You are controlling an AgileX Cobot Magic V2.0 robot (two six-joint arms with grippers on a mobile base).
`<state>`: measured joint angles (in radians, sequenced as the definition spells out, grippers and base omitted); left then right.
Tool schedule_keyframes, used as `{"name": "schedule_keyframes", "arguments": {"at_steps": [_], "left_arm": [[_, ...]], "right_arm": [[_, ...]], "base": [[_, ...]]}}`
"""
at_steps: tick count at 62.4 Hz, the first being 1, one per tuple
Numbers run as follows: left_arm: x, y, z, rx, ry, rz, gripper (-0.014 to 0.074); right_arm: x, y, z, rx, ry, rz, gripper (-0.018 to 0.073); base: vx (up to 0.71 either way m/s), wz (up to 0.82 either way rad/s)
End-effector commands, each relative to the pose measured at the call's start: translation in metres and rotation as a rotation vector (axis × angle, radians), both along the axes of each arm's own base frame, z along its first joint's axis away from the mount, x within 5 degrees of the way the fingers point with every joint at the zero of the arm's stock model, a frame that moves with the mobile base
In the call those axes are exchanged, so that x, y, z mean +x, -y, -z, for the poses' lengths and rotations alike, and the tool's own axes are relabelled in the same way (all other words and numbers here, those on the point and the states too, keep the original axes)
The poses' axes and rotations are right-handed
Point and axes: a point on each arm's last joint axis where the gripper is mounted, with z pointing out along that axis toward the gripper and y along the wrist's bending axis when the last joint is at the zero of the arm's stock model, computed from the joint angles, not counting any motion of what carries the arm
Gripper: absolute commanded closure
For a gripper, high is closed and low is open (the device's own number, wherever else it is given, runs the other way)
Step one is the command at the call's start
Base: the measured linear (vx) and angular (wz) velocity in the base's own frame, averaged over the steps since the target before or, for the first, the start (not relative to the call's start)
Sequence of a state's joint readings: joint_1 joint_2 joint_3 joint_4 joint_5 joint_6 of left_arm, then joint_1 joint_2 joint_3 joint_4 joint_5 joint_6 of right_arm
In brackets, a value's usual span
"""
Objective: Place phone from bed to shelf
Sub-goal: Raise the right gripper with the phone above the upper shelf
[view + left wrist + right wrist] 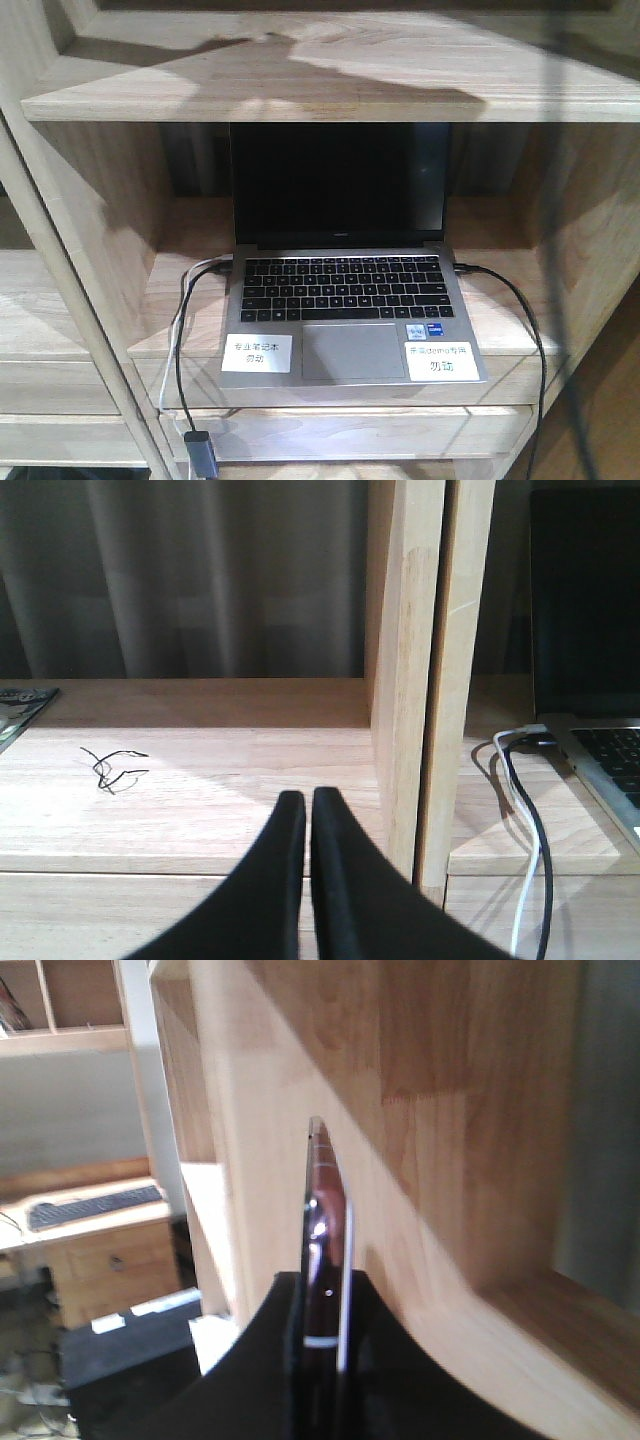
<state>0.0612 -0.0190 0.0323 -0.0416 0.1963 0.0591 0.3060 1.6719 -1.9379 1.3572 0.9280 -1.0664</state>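
My right gripper is going to the board [218, 27] above the laptop, on the side of the hanging adapter. It will let the phone, now beside a pale plank, go there.
The phone [326, 1200] shows edge-on in the right wrist view, a slim dark glossy slab with a pinkish edge, standing up between the fingers of my right gripper [325, 1280], which is shut on it. It is close beside a thick pale plank of the shelf [440, 1110]. My left gripper [307, 798] is shut with nothing in it, in front of a bare board of the shelf [200, 810]. The front view shows the shelf [300, 85] but no gripper and no phone. The bed is out of view.
An open grey laptop [345, 300] fills the middle compartment, with cables [183, 330] hanging over the front edge; the laptop [590, 610] also shows right of an upright post [405, 650]. A thin black wire scrap [112, 766] lies on the left board. A desk with a keyboard [90, 1205] stands far left.
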Motion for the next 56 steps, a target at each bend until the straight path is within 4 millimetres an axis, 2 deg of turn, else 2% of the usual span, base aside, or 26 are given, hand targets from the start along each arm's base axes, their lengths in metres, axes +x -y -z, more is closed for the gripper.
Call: {"name": "schedule_keyframes", "arguments": {"at_steps": [1, 10, 28, 56], "left_arm": [[0.000, 0.000, -0.004, -0.005, 0.071, -0.003, 0.0595], [0.000, 0.000, -0.004, -0.005, 0.071, -0.003, 0.0595], [0.000, 0.000, -0.004, -0.005, 0.071, -0.003, 0.0595], [0.000, 0.000, -0.004, -0.005, 0.071, -0.003, 0.0595]], "right_arm": [[-0.002, -0.008, -0.020, 0.105, 0.041, 0.015, 0.0561], [0.020, -0.022, -0.003, 0.110, 0.000, 0.049, 0.0561], [0.057, -0.032, 0.032, 0.089, -0.072, 0.113, 0.0561], [0.084, -0.040, 0.070, -0.014, -0.085, 0.152, 0.0561]], "base": [[0.00, 0.00], [0.00, 0.00], [0.00, 0.00], [0.00, 0.00]]}}
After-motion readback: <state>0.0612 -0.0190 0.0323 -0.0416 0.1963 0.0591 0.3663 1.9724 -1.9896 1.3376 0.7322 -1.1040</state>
